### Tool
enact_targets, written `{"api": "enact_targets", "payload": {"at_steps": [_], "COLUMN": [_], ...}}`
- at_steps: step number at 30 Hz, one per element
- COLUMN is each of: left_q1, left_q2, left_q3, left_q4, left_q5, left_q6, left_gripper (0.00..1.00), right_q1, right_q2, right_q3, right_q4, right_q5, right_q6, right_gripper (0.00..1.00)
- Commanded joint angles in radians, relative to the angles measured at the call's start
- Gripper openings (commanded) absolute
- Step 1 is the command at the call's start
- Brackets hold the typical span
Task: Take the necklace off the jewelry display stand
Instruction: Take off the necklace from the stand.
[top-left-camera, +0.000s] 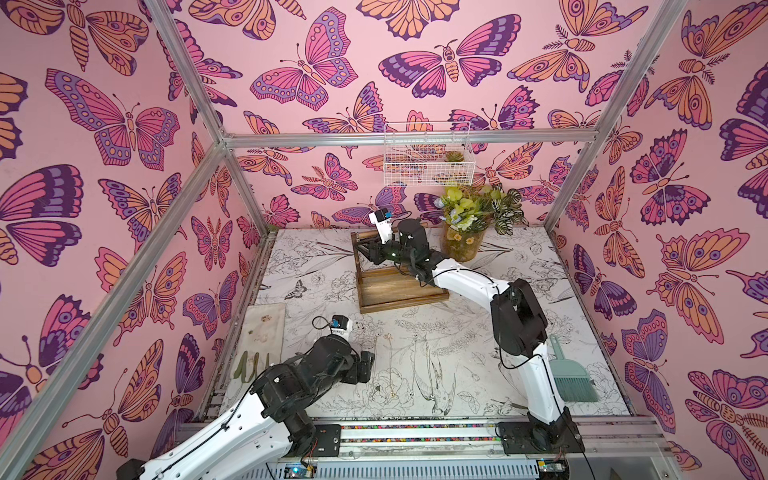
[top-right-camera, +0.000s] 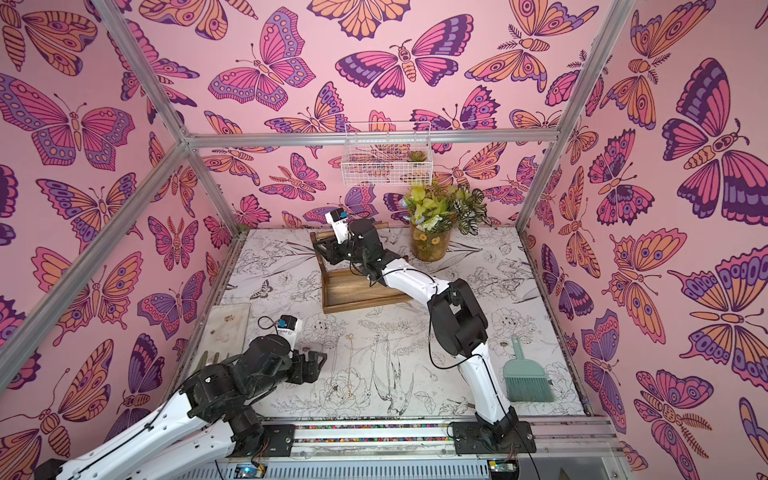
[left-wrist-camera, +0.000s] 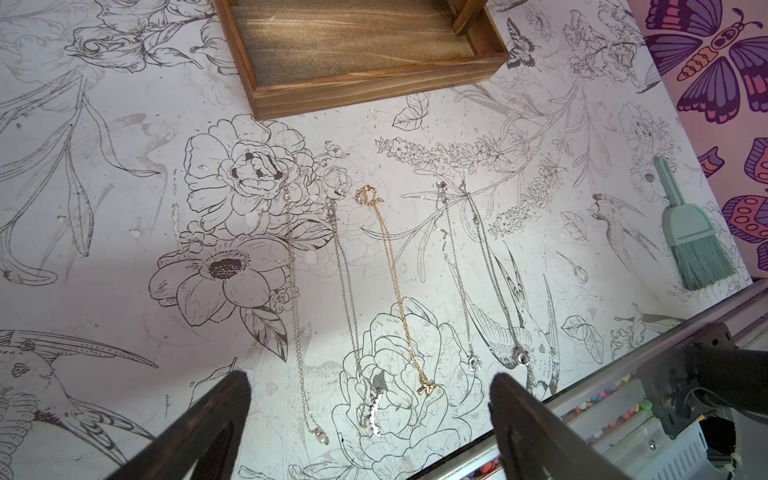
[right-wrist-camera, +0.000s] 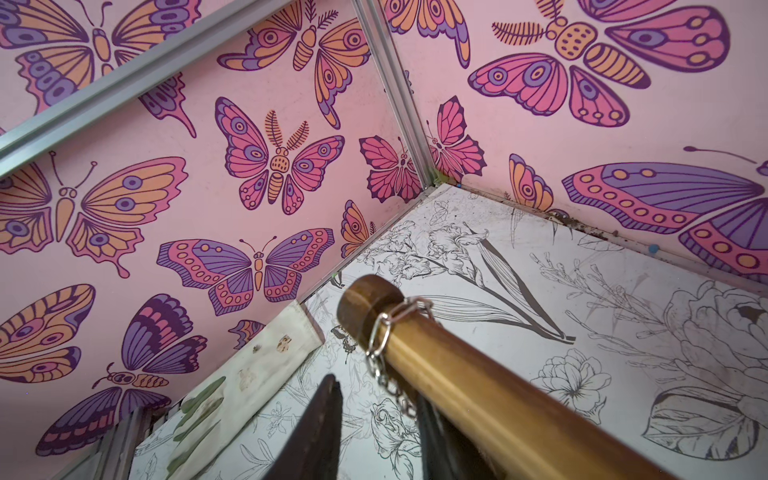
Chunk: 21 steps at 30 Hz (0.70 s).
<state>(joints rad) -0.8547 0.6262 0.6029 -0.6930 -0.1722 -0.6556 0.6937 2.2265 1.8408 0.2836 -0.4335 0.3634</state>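
The silver necklace hangs loose by the bar's post end, so my right gripper will pinch it under the bar (right-wrist-camera: 379, 372) and slide it off the bar's loose end.
The jewelry display stand (top-left-camera: 401, 293) (top-right-camera: 361, 293) is brown wood and stands at the back middle of the table. My right gripper (top-left-camera: 365, 251) (top-right-camera: 325, 251) is at the left end of its round top bar (right-wrist-camera: 478, 374). A silver chain necklace (right-wrist-camera: 380, 340) loops over that bar beside the end cap and hangs down between the right gripper's (right-wrist-camera: 376, 390) fingers. Those fingers stand a little apart, with a gap on the chain's left; no grip shows. My left gripper (left-wrist-camera: 368, 376) (top-left-camera: 368, 365) is open wide and empty, low over the front left.
Several necklaces (left-wrist-camera: 390, 266) lie in parallel lines on the table under the left gripper. A glass vase of flowers (top-left-camera: 463, 245) stands right of the stand. A teal brush (top-left-camera: 575, 378) lies front right, a cloth (top-left-camera: 264, 332) at the left, a white wire basket (top-left-camera: 428, 153) on the back wall.
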Motion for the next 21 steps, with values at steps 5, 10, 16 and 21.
{"api": "enact_targets", "payload": {"at_steps": [5, 10, 16, 21], "left_q1": [0.008, 0.008, 0.008, 0.008], "left_q2": [-0.010, -0.023, -0.034, -0.035], "left_q3": [-0.020, -0.022, -0.028, -0.026], "left_q4": [-0.038, -0.051, -0.059, -0.058], "left_q5": [0.013, 0.008, 0.005, 0.003], "left_q6": [0.013, 0.011, 0.007, 0.005], "left_gripper": [0.92, 0.92, 0.92, 0.92], "right_q1": [-0.006, -0.005, -0.008, -0.014], "right_q2": [0.031, 0.026, 0.002, -0.032], "right_q3": [0.018, 0.012, -0.012, -0.044], "right_q4": [0.041, 0.043, 0.043, 0.036], "right_q5": [-0.043, -0.027, 0.007, 0.055], "right_q6": [0.028, 0.029, 0.022, 0.011], "right_gripper": [0.31, 0.18, 0.01, 0.00]}}
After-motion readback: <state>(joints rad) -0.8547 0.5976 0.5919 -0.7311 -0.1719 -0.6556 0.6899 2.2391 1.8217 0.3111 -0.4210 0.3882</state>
